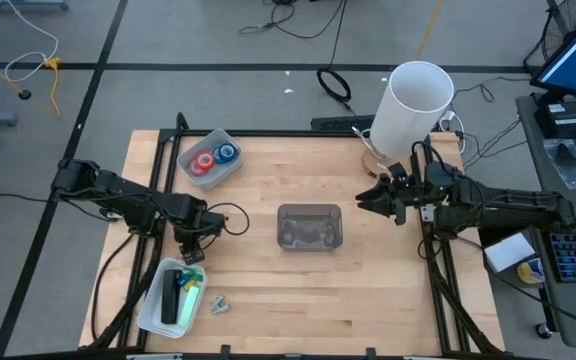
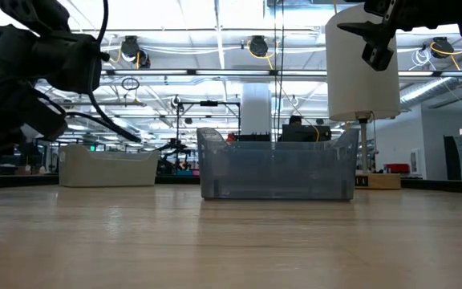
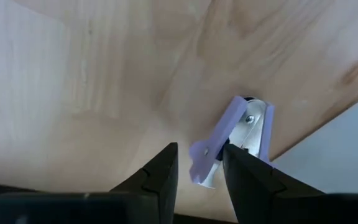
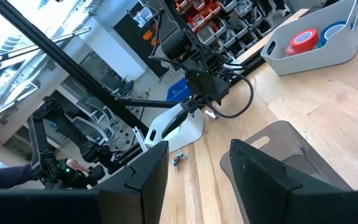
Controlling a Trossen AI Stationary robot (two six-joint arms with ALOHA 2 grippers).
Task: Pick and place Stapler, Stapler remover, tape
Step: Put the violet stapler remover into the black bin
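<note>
The stapler remover slants beneath one finger of my left gripper, so I will back off, line up with it and pinch one lavender handle (image 3: 221, 135).
The lavender and metal stapler remover (image 1: 218, 303) lies flat on the wood next to a white bin (image 1: 158, 318). That bin holds a black and green item (image 1: 178, 293), perhaps the stapler. Red and blue tape rolls (image 1: 212, 158) sit in a white bin (image 1: 194, 180) at the far left. My left gripper (image 1: 190, 252) hovers open near the first bin's far end. In its wrist view the remover (image 3: 232, 142) shows past its fingertips, untouched. My right gripper (image 1: 373, 200) is open in the air, right of the clear bin (image 1: 310, 226).
A tall white cylinder (image 1: 415, 100) stands at the far right corner, behind my right arm. The clear bin (image 2: 275, 170) sits mid-table and is empty. Bare wood lies along the near edge, right of the remover. Cables and a keyboard lie beyond the right edge.
</note>
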